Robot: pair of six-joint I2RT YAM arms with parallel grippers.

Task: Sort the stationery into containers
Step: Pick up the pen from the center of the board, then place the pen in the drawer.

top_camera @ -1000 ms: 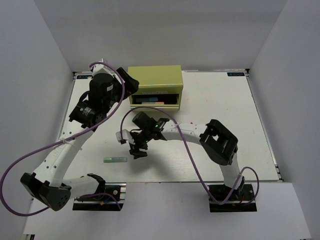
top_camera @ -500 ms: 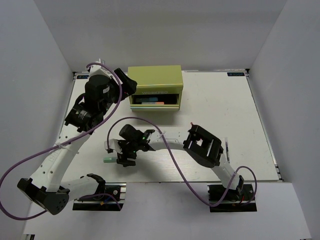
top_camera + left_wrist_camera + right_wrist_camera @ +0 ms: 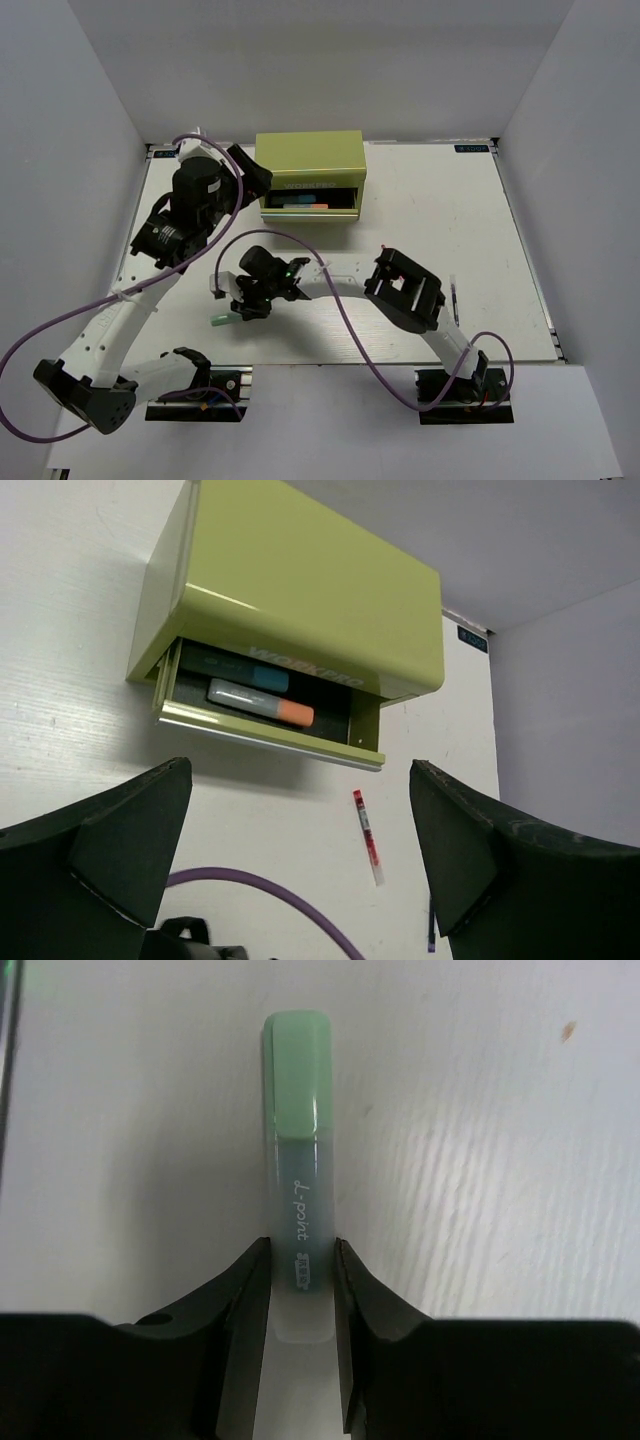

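Observation:
My right gripper has the pale green marker to put down. I should set it in the open drawer (image 3: 321, 202) just behind the orange/grey marker.
The olive-green tool chest (image 3: 310, 158) stands at the back of the table with one drawer (image 3: 262, 732) pulled out. A dark marker (image 3: 250, 677) with a teal-blue cap and an orange/grey marker (image 3: 262, 702) lie in that drawer. My left gripper (image 3: 255, 176) hangs wide open and empty just left of the chest. My right gripper (image 3: 302, 1250) is shut on the clear barrel of the pale green marker (image 3: 297, 1110), which lies flat on the table near the front left (image 3: 218, 320). A thin red-white pen (image 3: 367, 835) and a thin dark blue pen (image 3: 431, 935) lie on the table.
The white table (image 3: 450, 220) is walled in by grey panels on three sides. A purple cable (image 3: 330, 290) loops over the right arm, and another (image 3: 60, 320) trails from the left arm. Both arm bases sit at the front edge.
My right gripper moved left and toward the front edge, came down over the pale green marker and closed on it. The left arm shifted only slightly and stayed open.

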